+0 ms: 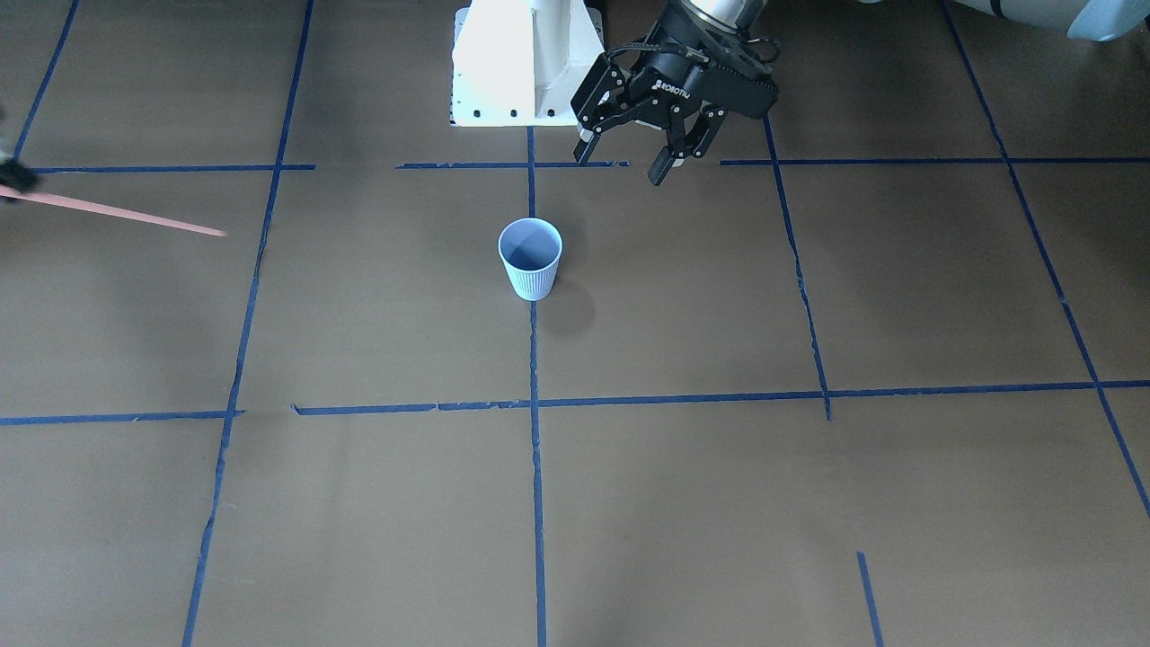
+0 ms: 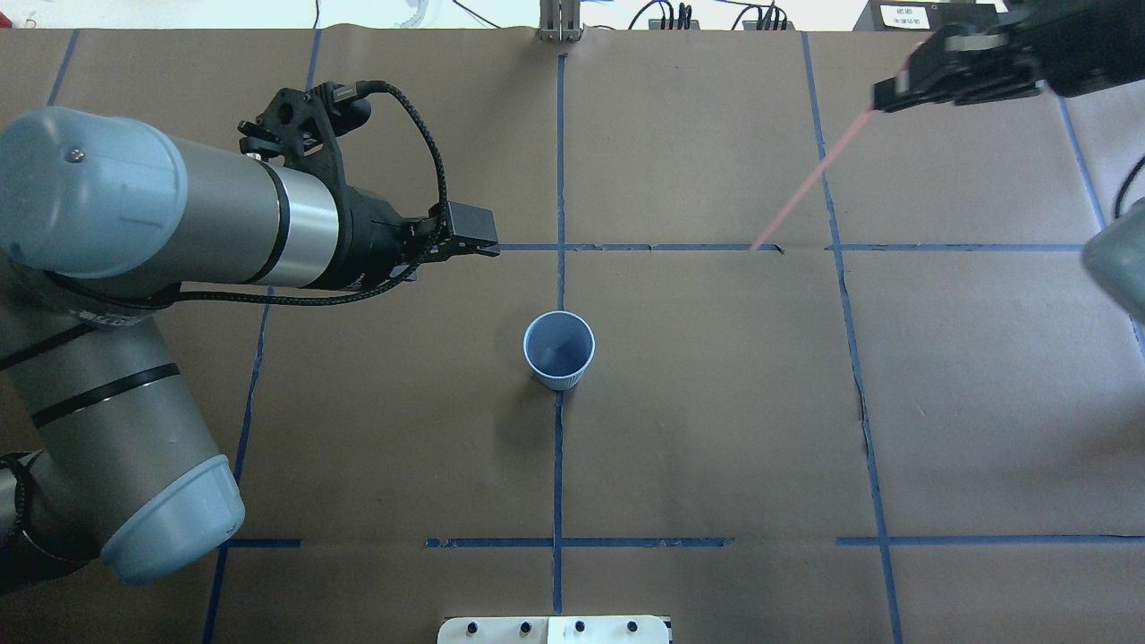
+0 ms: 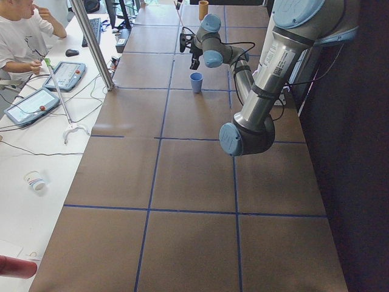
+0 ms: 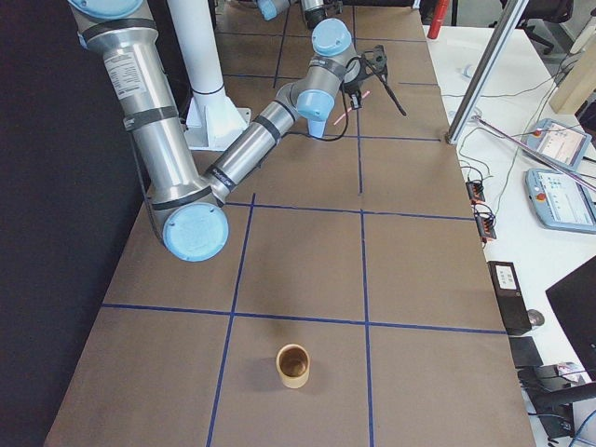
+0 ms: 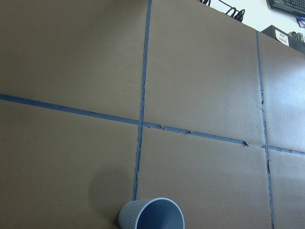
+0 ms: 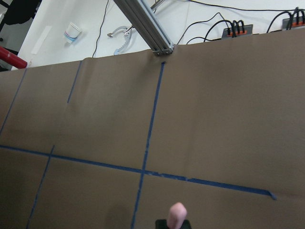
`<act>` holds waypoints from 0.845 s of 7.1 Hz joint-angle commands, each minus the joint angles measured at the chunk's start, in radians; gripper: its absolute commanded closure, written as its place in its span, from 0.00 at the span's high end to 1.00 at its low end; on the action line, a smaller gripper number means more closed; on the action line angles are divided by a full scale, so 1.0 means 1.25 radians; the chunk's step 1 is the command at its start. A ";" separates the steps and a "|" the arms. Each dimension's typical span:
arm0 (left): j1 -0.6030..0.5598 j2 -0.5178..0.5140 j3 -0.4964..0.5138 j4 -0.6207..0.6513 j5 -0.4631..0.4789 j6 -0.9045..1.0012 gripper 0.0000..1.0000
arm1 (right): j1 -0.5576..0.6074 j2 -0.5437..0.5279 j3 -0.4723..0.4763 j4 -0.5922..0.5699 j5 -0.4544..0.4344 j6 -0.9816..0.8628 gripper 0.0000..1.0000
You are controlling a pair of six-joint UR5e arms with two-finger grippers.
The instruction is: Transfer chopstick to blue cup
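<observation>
Next, I release the chopstick with my right gripper inside the opening of the blue cup (image 1: 531, 246) on the tape line.
The blue cup (image 1: 530, 259) (image 2: 559, 349) (image 5: 151, 217) stands upright and empty at the table's middle, on a blue tape line. My right gripper (image 2: 894, 89) is shut on the chopstick (image 2: 809, 174) (image 1: 117, 213), a thin pink stick. It hangs slanted in the air over the table's far right part, well away from the cup. In the right wrist view the chopstick (image 6: 177, 215) shows end-on at the bottom edge. My left gripper (image 1: 623, 162) hovers open and empty on the robot's side of the cup, a little to its left.
Blue tape lines grid the brown table. A brown cup (image 4: 294, 366) stands near the table's right end. The white robot base (image 1: 526, 63) is behind the blue cup. An aluminium post (image 6: 143, 24) rises at the far edge. A person (image 3: 21, 36) sits at a side table.
</observation>
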 commanded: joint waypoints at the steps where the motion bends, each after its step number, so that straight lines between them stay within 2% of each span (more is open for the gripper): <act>1: -0.002 0.004 -0.001 0.000 0.001 -0.001 1.00 | -0.220 0.081 0.006 -0.002 -0.243 0.124 0.00; 2: -0.004 0.004 -0.002 -0.001 0.001 -0.001 1.00 | -0.292 0.081 0.004 -0.002 -0.342 0.126 0.00; 6: -0.050 0.015 -0.005 0.000 -0.002 0.023 1.00 | -0.361 0.069 -0.015 -0.010 -0.391 0.122 0.00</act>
